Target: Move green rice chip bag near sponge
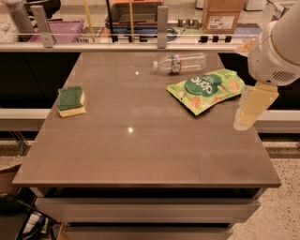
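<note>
My gripper should go to the green rice chip bag next and close on the bag's middle [213, 84], next to its dark green round logo.
The green rice chip bag [206, 89] lies flat on the brown table [140, 140], at the back right, with its dark green round logo facing up. The sponge [71, 101], dark green on top with a pale yellow base, sits near the table's left edge, far from the bag. My gripper [247, 117] hangs from the white arm [276, 47] at the table's right edge, just right of and a little in front of the bag, apart from it.
A clear plastic bottle [180, 63] lies on its side behind the bag. A rail with posts [161, 21] runs along the table's far edge, with boxes [222, 14] and clutter beyond. The table's right edge is under the gripper.
</note>
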`<state>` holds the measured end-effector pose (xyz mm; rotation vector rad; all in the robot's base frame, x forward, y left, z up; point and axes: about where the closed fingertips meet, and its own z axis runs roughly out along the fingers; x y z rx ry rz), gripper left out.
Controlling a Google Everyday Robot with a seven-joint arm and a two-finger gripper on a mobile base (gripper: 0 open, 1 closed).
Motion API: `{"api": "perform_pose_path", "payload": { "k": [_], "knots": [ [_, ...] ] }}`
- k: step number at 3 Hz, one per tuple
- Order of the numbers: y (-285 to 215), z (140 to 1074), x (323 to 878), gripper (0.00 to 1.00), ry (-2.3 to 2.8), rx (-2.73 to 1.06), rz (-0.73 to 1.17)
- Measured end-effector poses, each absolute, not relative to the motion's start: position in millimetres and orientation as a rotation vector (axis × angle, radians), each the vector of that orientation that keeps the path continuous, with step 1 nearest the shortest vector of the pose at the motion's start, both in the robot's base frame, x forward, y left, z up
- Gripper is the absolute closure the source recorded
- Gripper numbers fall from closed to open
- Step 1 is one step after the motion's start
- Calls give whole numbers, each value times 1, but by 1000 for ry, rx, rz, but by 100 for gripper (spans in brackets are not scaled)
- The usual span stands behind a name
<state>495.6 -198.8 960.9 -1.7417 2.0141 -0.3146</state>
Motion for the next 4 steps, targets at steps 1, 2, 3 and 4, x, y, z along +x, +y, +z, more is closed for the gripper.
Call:
{"api": "perform_pose_path", "payload": {
  "k": [1,2,3,4],
  "knots": [
    [-193,951,522,0,1965,-1702,-377],
    [-189,943,552,0,1934,-1684,-411],
    [-188,933,579,0,1949,-1685,-376],
    [-191,916,600,0,1992,-1742,-280]
  ]
}}
